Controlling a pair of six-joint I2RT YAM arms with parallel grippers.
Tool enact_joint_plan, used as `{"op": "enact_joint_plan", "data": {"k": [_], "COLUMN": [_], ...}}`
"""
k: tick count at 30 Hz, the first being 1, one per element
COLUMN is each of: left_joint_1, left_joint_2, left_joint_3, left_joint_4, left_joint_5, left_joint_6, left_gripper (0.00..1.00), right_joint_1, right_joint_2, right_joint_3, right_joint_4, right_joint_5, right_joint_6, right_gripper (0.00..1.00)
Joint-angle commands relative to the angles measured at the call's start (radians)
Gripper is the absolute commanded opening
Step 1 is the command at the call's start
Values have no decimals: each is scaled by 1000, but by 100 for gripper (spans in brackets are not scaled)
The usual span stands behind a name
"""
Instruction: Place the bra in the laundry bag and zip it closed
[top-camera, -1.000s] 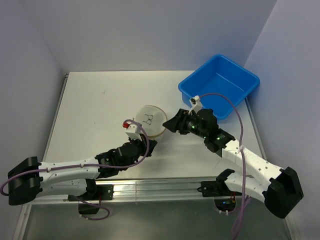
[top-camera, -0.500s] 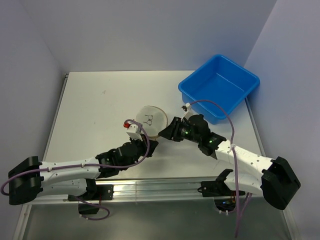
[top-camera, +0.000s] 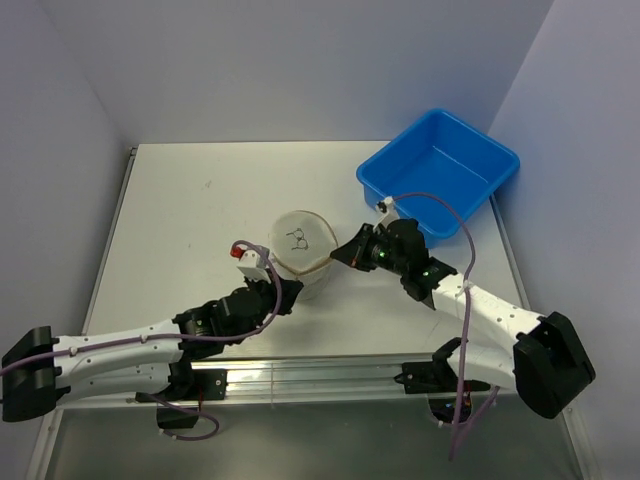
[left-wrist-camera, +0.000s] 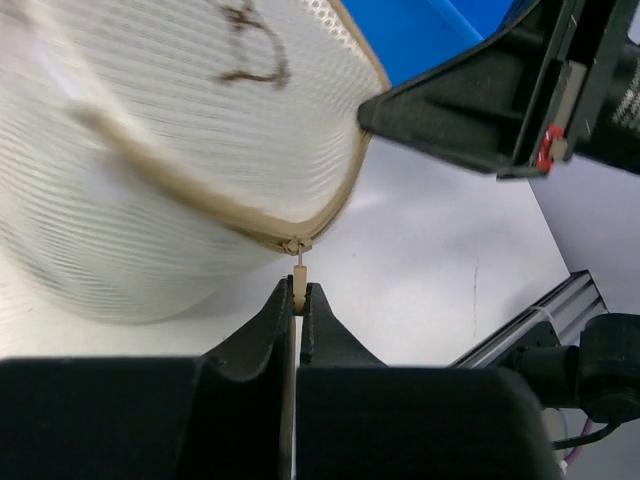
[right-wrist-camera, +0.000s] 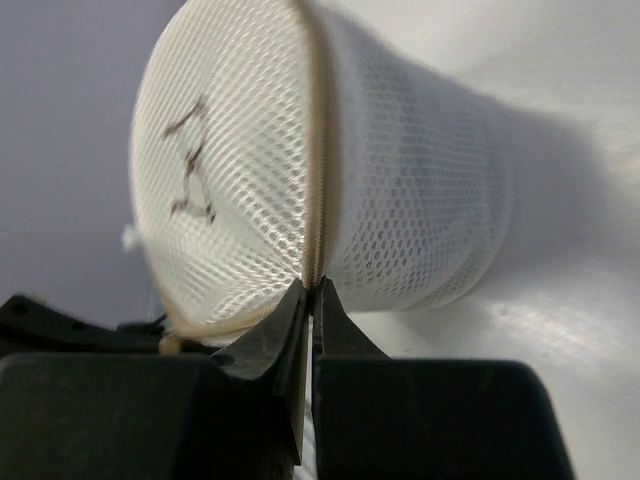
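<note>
The robot's left gripper should release the zipper pull on the laundry bag's tan rim (top-camera: 318, 263) (left-wrist-camera: 342, 195) close to the right gripper.
The laundry bag (top-camera: 302, 248) is a whitish mesh short cylinder with a tan zipper rim and a black mark on its round face. It stands tilted between both grippers, which hold it. My left gripper (top-camera: 289, 291) is at its near side, shut on the small tan zipper pull (left-wrist-camera: 299, 285) that hangs from the rim. In the left wrist view the bag (left-wrist-camera: 170, 150) fills the upper left above that gripper (left-wrist-camera: 299, 292). My right gripper (top-camera: 340, 256) is shut on the tan rim (right-wrist-camera: 318, 200) at the bag's right side. The bra is not in view.
A blue plastic bin (top-camera: 440, 175) stands at the back right, just beyond the right arm. The white table (top-camera: 190, 210) reaches left and back to grey walls. A metal rail (top-camera: 330, 375) runs along the near edge.
My right gripper moved in to the bag's right side and shut on its rim. The left arm drew back a little towards the near left with the zipper pull, and the bag now stands taller.
</note>
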Motion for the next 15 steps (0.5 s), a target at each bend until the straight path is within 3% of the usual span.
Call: {"op": "enact_joint_plan", "data": {"k": [1,6,12,13,14,15], "left_joint_1": [-5,-5,-5,-5,-5,-5], "left_joint_2": [-81,-135,-120,-91,-74,-59], "left_joint_3": [-20,-32,-40,-31,-26,-23], "left_joint_4": [-91,-180,-113,-73,-53,-33], "left_joint_5": [-70,-110,-82,-61,-50,-41], "left_joint_6": [-12,-30,-24,-19,-13,-10], "left_gripper": [0,0,0,0,0,0], "right_joint_1": [-113,-164,-161,-158,-156,-156], "right_joint_2": [46,166,296,295,280,267], "right_joint_3": [68,208,361,360,349,340], "right_joint_4": [16,-18,-55,-59,-81,-88], "right_joint_5": [-5,7,-59,-30,-13,-7], "right_joint_6": [-82,-141,-169,-163,-160,-157], "right_gripper": [0,0,0,4,19,28]}}
